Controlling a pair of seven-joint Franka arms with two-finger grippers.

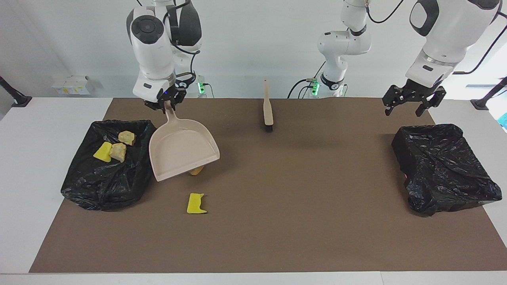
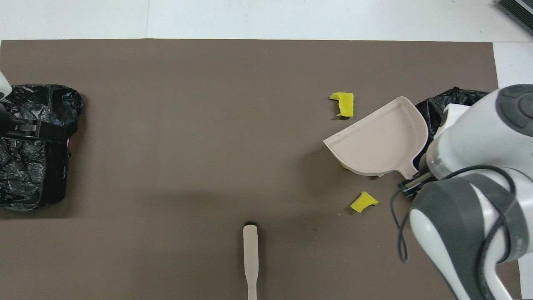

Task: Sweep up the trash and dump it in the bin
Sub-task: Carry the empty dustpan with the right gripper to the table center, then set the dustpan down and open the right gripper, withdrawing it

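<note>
The beige dustpan will go from my right gripper down on the open mat straight (image 2: 254,133) beyond the beige hand brush, where I will leave it.
My right gripper (image 1: 167,105) is shut on the handle of the beige dustpan (image 1: 182,152), held tilted over the mat beside the black-lined bin (image 1: 103,186). In the bin lie a yellow sponge piece (image 1: 102,152) and two tan lumps (image 1: 118,151). The pan hides most of an orange lump (image 1: 197,170). A yellow sponge (image 1: 196,203) lies on the mat, farther from the robots. The overhead view shows the pan (image 2: 381,141), that sponge (image 2: 344,103) and another yellow piece (image 2: 364,201). My left gripper (image 1: 414,103) is open and empty, waiting by the second black-lined bin.
The beige hand brush (image 1: 268,109) lies on the mat near the robots, mid-table; it also shows in the overhead view (image 2: 250,254). A second black-lined bin (image 1: 443,166) stands at the left arm's end. The right arm (image 2: 479,175) hides most of its bin from overhead.
</note>
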